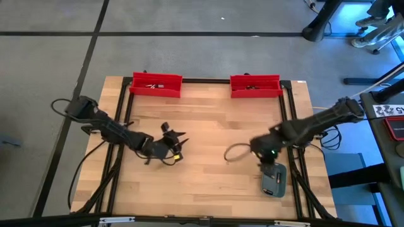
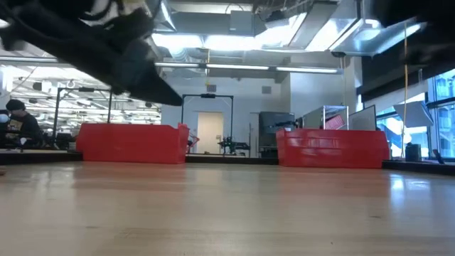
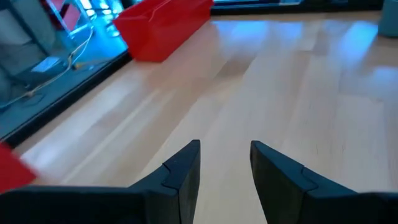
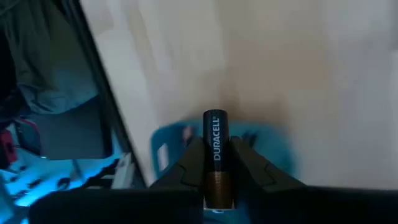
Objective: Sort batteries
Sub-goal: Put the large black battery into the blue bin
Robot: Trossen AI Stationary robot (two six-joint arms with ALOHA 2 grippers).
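Observation:
My right gripper will let go of the battery inside the grey-blue case (image 1: 271,181) (image 4: 232,146), near the middle of its bottom.
My right gripper (image 4: 216,149) is shut on one battery (image 4: 216,140), a black cell with a copper-coloured end and white lettering. It hangs above the grey-blue case (image 4: 174,146), which lies flat near the table's front right corner (image 1: 274,180). In the high view this gripper (image 1: 262,154) sits just behind the case. My left gripper (image 3: 225,149) is open with nothing between its fingers. It hovers over bare wood at the table's left middle (image 1: 178,137). Other batteries show in the grey-blue case. My right gripper pinches the battery's long sides (image 4: 206,163) between its two fingers. The battery lies along the fingers, its black end sticking out past the fingertips (image 4: 194,149) and its copper end back between them. The fingers slant down from above. The battery is lifted clear of the case.
Two red bins stand along the far edge, one at the left (image 1: 156,84) and one at the right (image 1: 255,85). My right arm's own cable loops out in the air left of my right gripper. A black frame (image 1: 123,120) borders the table. Bare wood lies between the arms.

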